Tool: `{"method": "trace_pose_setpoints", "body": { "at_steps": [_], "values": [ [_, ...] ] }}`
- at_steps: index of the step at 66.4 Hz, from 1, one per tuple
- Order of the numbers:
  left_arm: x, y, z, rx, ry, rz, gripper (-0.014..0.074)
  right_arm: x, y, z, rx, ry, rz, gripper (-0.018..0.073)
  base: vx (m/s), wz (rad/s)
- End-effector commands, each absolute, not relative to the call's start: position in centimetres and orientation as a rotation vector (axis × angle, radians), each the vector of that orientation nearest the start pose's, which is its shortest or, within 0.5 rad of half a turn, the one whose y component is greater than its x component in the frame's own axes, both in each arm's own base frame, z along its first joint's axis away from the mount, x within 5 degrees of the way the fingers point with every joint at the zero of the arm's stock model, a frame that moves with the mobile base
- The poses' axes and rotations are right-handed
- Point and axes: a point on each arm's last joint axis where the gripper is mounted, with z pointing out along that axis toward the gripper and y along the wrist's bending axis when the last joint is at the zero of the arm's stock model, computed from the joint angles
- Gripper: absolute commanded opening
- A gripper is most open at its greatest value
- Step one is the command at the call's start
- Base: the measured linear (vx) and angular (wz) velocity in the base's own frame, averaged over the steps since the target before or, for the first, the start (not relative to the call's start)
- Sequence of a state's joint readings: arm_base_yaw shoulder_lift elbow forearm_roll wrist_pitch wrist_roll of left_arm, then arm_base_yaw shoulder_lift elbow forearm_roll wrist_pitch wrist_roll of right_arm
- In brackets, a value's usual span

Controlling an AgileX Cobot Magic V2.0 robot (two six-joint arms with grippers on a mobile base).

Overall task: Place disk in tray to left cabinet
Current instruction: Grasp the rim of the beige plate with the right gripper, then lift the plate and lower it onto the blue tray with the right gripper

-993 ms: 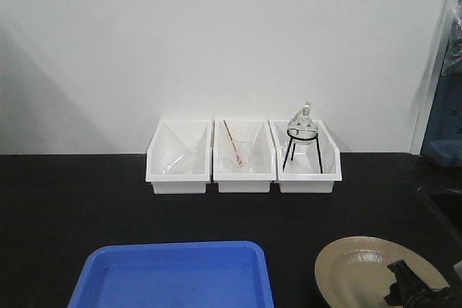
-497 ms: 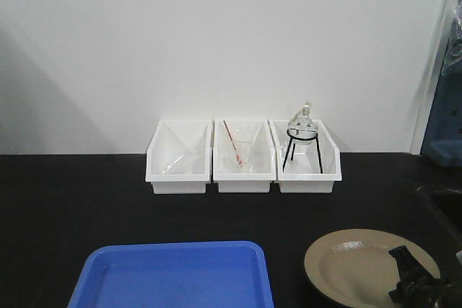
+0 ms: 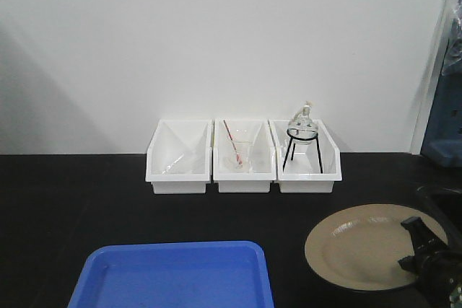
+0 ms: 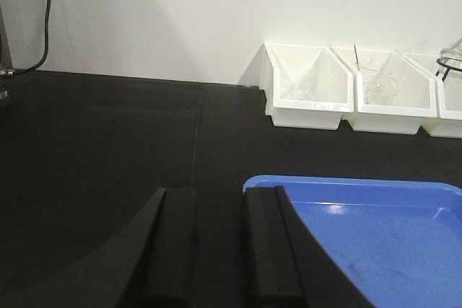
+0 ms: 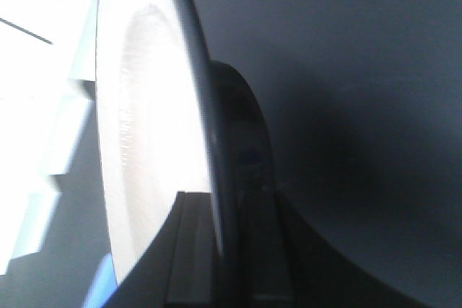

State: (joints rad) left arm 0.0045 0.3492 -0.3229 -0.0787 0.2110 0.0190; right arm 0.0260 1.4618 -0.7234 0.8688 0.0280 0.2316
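Next, my right gripper sets the disk down on the blue tray [image 3: 164, 276], with the disk's far side over the tray's far edge.
The disk [image 3: 364, 244], tan inside with a thin black rim, is at the right front of the black table, held by its right edge. My right gripper [image 3: 422, 252] is shut on that rim. In the right wrist view the disk [image 5: 144, 142] stands edge-on between the fingers of the right gripper [image 5: 225, 203]. The blue tray [image 3: 173, 275] lies flat at the front, left of the disk. My left gripper [image 4: 216, 203] is open and holds nothing, just off the near left corner of the tray [image 4: 375, 239]. The left cabinet is out of view.
Three white bins [image 3: 244, 156] stand in a row against the back wall; the middle one holds glassware with a red rod and the right one a flask on a black stand [image 3: 302, 135]. A dark basin edge [image 3: 440, 196] lies at the far right.
The right gripper has risen and shifted right with the disk in it. The disk now sits higher in the front view. The tray and bins have not moved.
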Motion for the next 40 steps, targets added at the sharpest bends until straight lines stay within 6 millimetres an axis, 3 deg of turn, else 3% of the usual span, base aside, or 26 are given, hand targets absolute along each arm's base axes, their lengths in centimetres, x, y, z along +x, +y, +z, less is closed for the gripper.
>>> {"method": "trace_pose_setpoints", "body": {
  "at_steps": [1,12,21,30,40],
  "values": [
    [8.8,-0.1,29.7,-0.041,1.617,-0.048,0.0309,29.5,0.6,25.2,1.126,1.856,0.658,-0.0006,0.00,0.00],
    [8.8,-0.1,29.7,-0.041,1.616,-0.048,0.0309,31.3,2.9,28.2,1.040,1.848,0.773,-0.0006,0.00,0.00],
    [8.8,-0.1,29.7,-0.042,1.616,-0.049,0.0309,33.3,7.2,30.2,0.904,1.845,0.866,-0.0006,0.00,0.00],
    [8.8,-0.1,29.7,-0.042,1.616,-0.049,0.0309,34.9,12.2,30.4,0.794,1.887,0.942,-0.0006,0.00,0.00],
    [8.8,-0.1,29.7,-0.042,1.616,-0.049,0.0309,36.4,18.0,28.8,0.684,1.977,0.999,-0.0006,0.00,0.00]
  ]
}}
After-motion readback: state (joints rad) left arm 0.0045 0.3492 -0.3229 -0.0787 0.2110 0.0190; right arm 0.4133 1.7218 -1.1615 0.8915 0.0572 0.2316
